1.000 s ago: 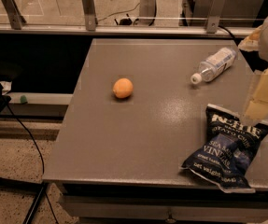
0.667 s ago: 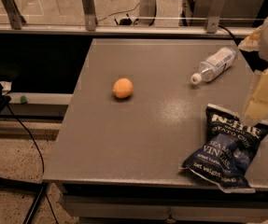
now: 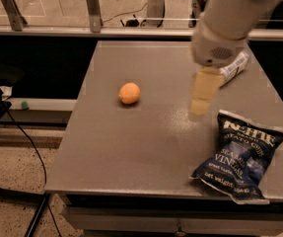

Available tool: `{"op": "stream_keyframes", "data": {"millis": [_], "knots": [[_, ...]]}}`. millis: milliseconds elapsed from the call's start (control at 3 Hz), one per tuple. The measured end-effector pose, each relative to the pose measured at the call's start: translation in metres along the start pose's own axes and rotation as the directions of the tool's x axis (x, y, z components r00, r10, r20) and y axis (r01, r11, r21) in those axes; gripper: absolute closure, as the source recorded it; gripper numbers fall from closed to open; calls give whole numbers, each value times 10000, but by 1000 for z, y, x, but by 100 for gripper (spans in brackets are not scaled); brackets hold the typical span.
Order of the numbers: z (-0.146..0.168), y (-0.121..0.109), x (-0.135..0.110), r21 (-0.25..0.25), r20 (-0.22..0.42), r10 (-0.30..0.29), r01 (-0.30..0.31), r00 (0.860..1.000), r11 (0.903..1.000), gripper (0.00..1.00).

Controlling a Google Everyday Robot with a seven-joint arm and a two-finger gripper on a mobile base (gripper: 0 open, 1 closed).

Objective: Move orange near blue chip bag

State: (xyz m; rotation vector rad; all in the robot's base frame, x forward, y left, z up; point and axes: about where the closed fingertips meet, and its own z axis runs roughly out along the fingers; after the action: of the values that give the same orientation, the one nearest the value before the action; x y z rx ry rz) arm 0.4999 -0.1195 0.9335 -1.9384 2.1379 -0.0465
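I should close my gripper around the middle of the orange [image 3: 129, 94], since the orange should go close to the blue chip bag.
The orange [image 3: 129, 93] sits alone on the grey table [image 3: 146, 152], left of the middle. The blue chip bag [image 3: 240, 156] lies flat at the table's front right corner, white lettering up. My gripper [image 3: 202, 94] hangs above the table's middle right, to the right of the orange and up-left of the bag, pointing down. It touches neither of them. The white arm [image 3: 229, 19] comes in from the top right.
A clear plastic water bottle [image 3: 234, 68] lies on its side at the table's back right, partly behind my arm. A metal rail with posts [image 3: 92, 8] runs behind the table. Black cables [image 3: 27, 142] trail on the floor at the left.
My arm has swung in from the right edge toward the table's middle, closer to the orange. The orange, bag and bottle have not moved on the table.
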Motion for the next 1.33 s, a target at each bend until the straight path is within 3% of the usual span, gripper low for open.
{"op": "stream_keyframes", "data": {"millis": [333,667,1000,1333], "knots": [[10,-4,-23,-105,81,-405,406,9991,9991,0],[10,-4,-23,-104,82,-405,406,9991,9991,0],[25,-11,-41,-342,138,-771,775,9969,9964,0],[48,-25,-77,-614,219,-1208,1219,9924,9906,0]]}}
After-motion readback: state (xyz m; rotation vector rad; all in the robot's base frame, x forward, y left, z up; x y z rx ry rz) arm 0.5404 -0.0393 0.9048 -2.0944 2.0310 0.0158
